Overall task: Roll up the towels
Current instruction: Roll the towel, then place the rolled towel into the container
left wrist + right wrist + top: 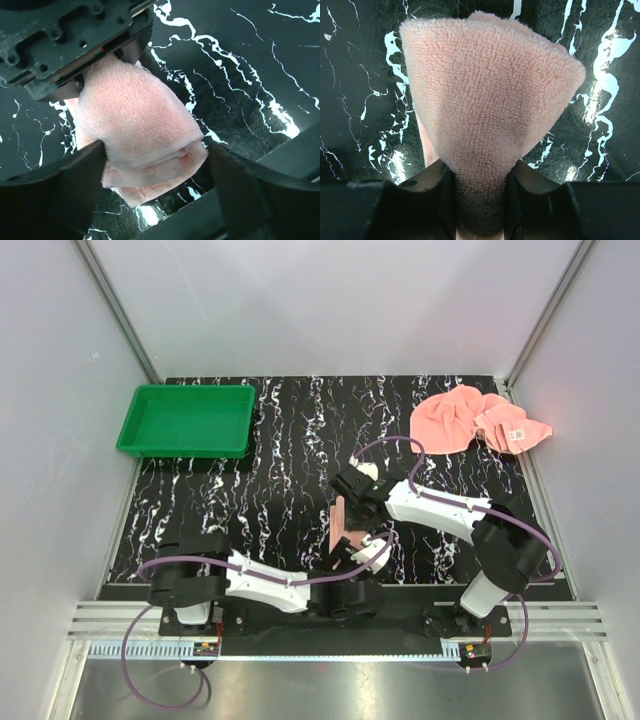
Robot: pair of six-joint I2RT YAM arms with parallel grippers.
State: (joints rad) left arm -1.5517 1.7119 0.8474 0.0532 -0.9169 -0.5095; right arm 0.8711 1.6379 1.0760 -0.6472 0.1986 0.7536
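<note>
My right gripper squeezes the towel's middle narrow, so it should open, back off and take the towel's side [363, 538] before both grippers lift.
One salmon-pink towel [347, 522] is folded into a thick bundle and held by my right gripper only near the front middle of the black marbled table. My right gripper [352, 492] is shut on its middle; in the right wrist view the towel [485, 100] is pinched between the jaws of that gripper [479, 200]. My left gripper [362, 548] is open around the near end; in the left wrist view the towel [135, 115] fills the gap between its wide-set jaws [155, 165]. The second towel [478, 420] lies crumpled at the back right, its white label [518, 433] showing.
A green tray [185, 390] sits at the back left of the table. Grey walls with metal frame posts close in the sides and back. The arm bases stand on a rail at the near edge.
</note>
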